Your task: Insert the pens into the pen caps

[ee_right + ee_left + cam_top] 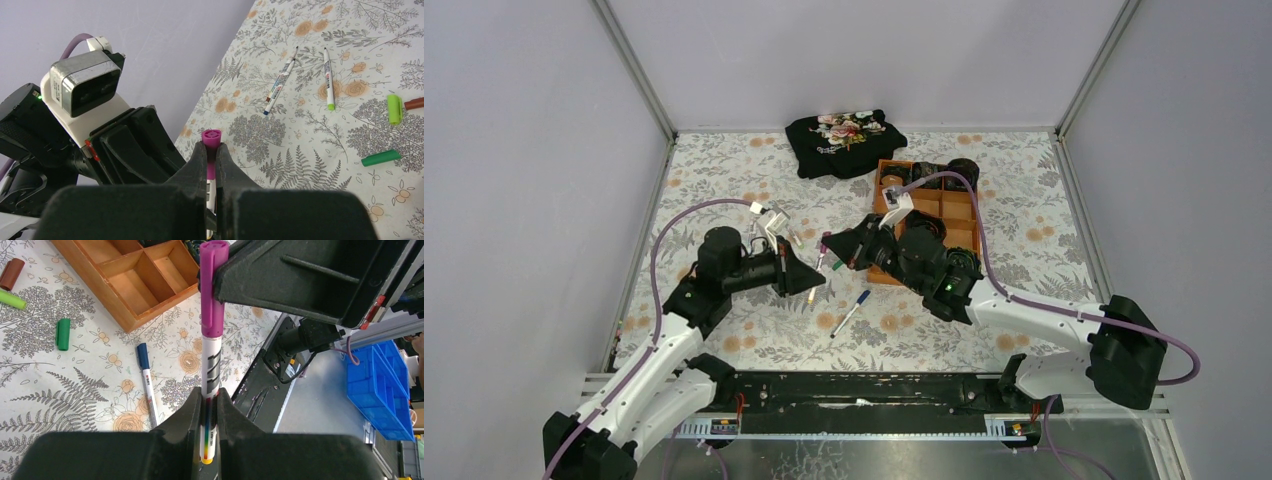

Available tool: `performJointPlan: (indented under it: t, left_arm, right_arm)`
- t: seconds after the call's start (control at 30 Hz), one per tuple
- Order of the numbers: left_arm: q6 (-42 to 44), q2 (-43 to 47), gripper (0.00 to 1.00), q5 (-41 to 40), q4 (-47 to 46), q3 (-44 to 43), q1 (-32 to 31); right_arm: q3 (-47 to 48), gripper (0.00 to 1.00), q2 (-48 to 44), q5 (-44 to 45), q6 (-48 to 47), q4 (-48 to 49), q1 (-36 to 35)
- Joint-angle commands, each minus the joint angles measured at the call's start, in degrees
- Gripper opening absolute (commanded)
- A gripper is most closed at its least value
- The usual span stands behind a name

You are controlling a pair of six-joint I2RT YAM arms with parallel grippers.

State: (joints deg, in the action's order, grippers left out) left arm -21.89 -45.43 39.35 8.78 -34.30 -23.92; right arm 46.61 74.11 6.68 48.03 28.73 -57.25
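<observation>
The robot's left gripper should put the magenta-capped pen, now held above the table, down alongside the pen with the blue cap (126, 379), toward the dark green cap.
My left gripper (210, 392) is shut on the white barrel of a pen (211, 365) with a yellow end, held above the table. A magenta pen cap (212, 290) sits over the pen's far end. My right gripper (211, 147) is shut on that magenta cap (210, 137), facing the left gripper (809, 280) at the table's middle. A pen with a blue cap (851, 312) lies just in front of them. Two more pens (280, 82) lie side by side, and another, green-tipped pen (327, 80) lies close by. Loose caps lie near: light green (394, 108), dark green (380, 158), dark red (12, 273).
An orange compartment tray (954, 215) stands right of centre, under my right arm. A black cloth with a flower print (844, 142) lies at the back. Grey walls close in the table on three sides. A blue bin (380, 390) sits off the table's near edge.
</observation>
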Motion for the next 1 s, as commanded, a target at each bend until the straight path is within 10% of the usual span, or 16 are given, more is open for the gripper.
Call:
performJointPlan:
  t: [0.0, 0.1, 0.23, 0.33, 0.6, 0.97]
  left_arm:
    - [0.38, 0.85, 0.00, -4.07, -7.72, -0.69, 2.19]
    - [0.36, 1.42, 0.00, -2.98, -8.18, -0.39, 2.38]
    - [0.05, 2.05, 0.00, -0.87, -9.42, 0.09, 2.39]
    - [-0.02, 2.10, 0.00, 0.63, -10.05, 0.25, 2.38]
    - [-0.34, 1.92, 0.00, 2.85, -11.08, 0.46, 2.39]
    - [-0.57, 1.73, 0.00, 4.54, -11.93, 0.71, 2.38]
  right_arm:
    - [-2.33, 0.00, -0.14, -7.64, 0.69, -2.25, -4.65]
    - [-1.97, 0.08, -2.48, -6.01, -1.09, -4.74, -4.62]
    - [2.02, 0.61, -5.62, -3.47, -5.28, -9.85, -3.69]
    - [4.73, 0.75, -6.99, -5.53, -7.23, -11.57, -0.11]
    - [12.16, 0.77, -3.08, -23.03, -9.33, -11.64, 8.52]
    - [20.72, 0.64, 3.30, -19.71, -12.87, -18.08, 8.93]
